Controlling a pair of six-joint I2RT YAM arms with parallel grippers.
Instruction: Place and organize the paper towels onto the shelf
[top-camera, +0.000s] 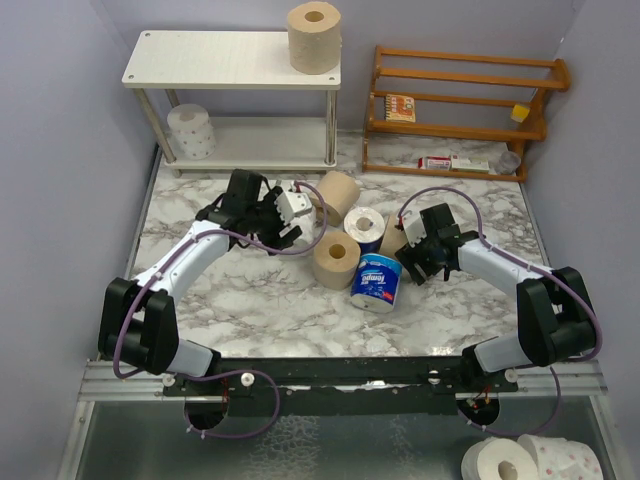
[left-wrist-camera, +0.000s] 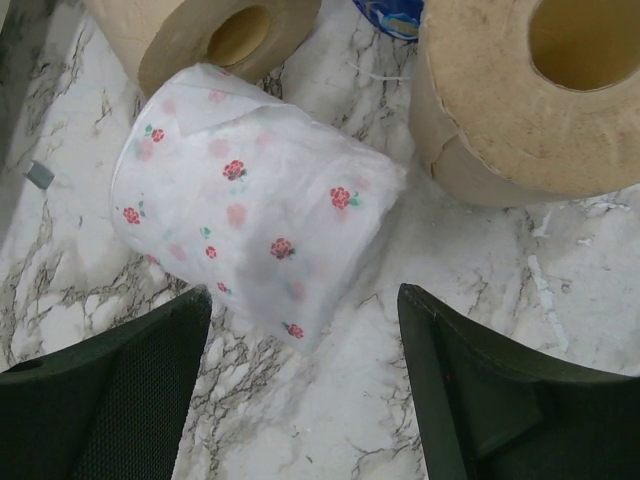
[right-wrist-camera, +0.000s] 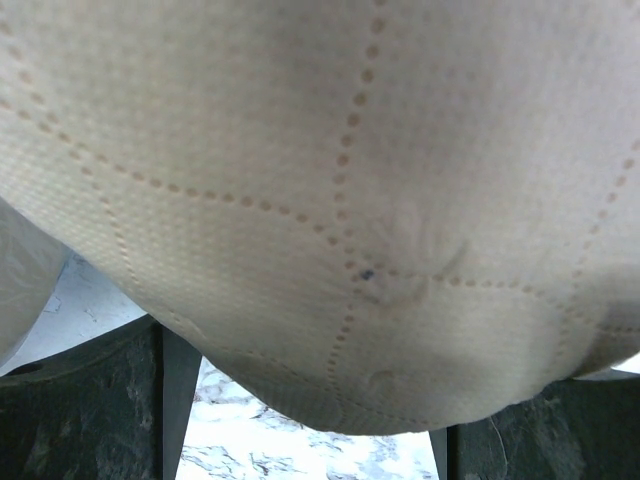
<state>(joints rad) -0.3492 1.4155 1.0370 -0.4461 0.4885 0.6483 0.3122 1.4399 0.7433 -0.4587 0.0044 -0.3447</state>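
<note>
My left gripper is facing the slanted body of the pink-dotted roll, which is wider than its opening, so next I move in and pinch the roll's loose paper corner (left-wrist-camera: 306, 336) to lift it.
The white shelf (top-camera: 230, 62) stands at the back left, with a tan roll (top-camera: 314, 37) on its top board and a pink-dotted white roll (top-camera: 191, 131) on its lower board. My left gripper (top-camera: 288, 218) is open; a second pink-dotted roll (left-wrist-camera: 250, 220) lies on its side just beyond the fingertips (left-wrist-camera: 160, 340). Tan rolls (top-camera: 338, 195) (top-camera: 336, 260) and two blue-wrapped rolls (top-camera: 365, 228) (top-camera: 378, 281) cluster mid-table. My right gripper (top-camera: 418, 255) is open wide around another tan roll (right-wrist-camera: 330, 200), which fills its view.
An orange-brown wooden rack (top-camera: 460, 110) with small items stands at the back right. Two white rolls (top-camera: 510, 460) lie below the front rail at the bottom right. Walls close in on the left, back and right.
</note>
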